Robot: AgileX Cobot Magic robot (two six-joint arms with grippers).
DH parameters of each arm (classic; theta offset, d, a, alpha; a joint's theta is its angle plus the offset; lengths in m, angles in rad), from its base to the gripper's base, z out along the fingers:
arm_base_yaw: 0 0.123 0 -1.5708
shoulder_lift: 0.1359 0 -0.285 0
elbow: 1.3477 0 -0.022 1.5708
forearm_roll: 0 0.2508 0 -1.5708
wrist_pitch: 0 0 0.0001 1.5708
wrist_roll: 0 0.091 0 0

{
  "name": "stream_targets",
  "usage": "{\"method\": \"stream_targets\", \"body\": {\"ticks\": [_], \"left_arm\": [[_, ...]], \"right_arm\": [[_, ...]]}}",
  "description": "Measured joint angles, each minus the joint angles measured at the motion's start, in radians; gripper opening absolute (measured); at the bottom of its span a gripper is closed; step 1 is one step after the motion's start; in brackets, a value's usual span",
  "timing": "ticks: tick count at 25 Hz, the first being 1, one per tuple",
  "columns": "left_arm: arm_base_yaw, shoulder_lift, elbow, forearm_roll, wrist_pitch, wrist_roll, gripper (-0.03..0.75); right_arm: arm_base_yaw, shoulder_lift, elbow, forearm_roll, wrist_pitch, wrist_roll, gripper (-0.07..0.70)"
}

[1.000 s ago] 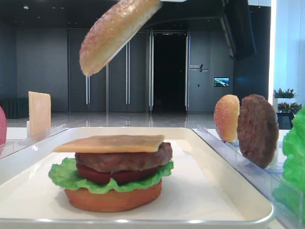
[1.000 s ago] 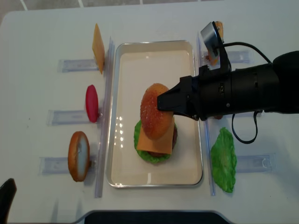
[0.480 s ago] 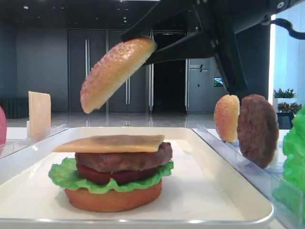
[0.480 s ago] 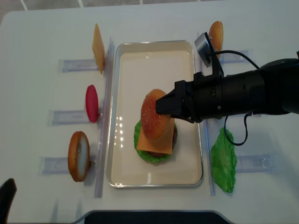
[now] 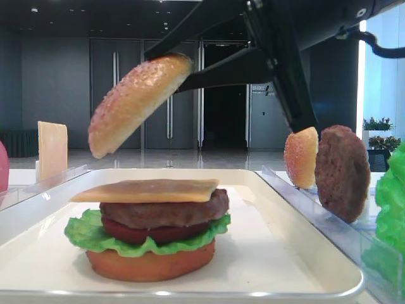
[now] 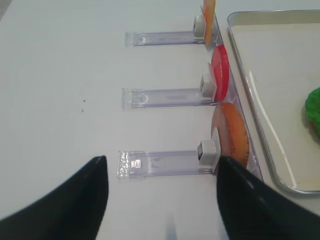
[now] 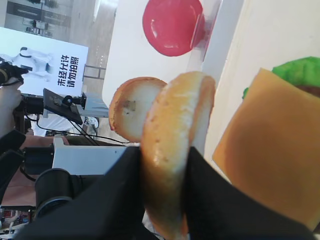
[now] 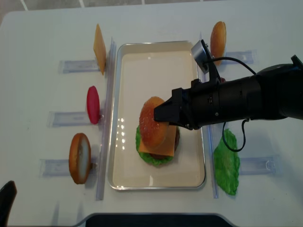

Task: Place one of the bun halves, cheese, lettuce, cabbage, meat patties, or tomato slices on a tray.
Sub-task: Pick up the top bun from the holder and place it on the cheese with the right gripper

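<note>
The sesame-seeded bun top, now tilted in the air above the stack, will be set down by my right gripper on the cheese [image 8: 156, 129] [image 7: 272, 155] that tops the stack on the white tray.
My right gripper [image 7: 165, 150] is shut on the sesame-seeded bun top [image 5: 136, 104], pinching its edge between both black fingers. The bun top [image 8: 151, 124] hangs tilted in the air a little above the stack on the white tray [image 8: 142, 66]. The stack has the cheese [image 5: 145, 190] on top, then a meat patty [image 5: 164, 212], a tomato slice, lettuce [image 5: 82, 231] and the flat bun bottom [image 5: 150, 265]. My left gripper [image 6: 162, 200] is open and empty over bare table, beside a clear rack.
Left of the tray, clear racks hold an upright cheese slice [image 8: 99, 42], a tomato slice [image 8: 93, 105] and a bun half [image 8: 79, 158]. On the right stand a second domed bun [image 8: 218, 37], a patty [image 5: 342, 171] and a lettuce leaf [image 8: 226, 163].
The right gripper has carried the bun top lower and toward the front of the tray, closer over the stack. The grip is unchanged and the left gripper shows no movement.
</note>
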Motion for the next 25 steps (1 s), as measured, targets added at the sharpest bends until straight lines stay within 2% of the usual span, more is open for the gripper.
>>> {"method": "stream_targets", "body": {"ticks": [16, 25], "left_arm": [[0.000, 0.000, 0.000, 0.000, 0.000, 0.000, 0.517], [0.000, 0.000, 0.000, 0.000, 0.000, 0.000, 0.517]], "right_arm": [[0.006, 0.002, 0.000, 0.004, -0.024, -0.009, 0.219], [0.021, 0.004, 0.000, 0.008, -0.067, -0.020, 0.219]]}}
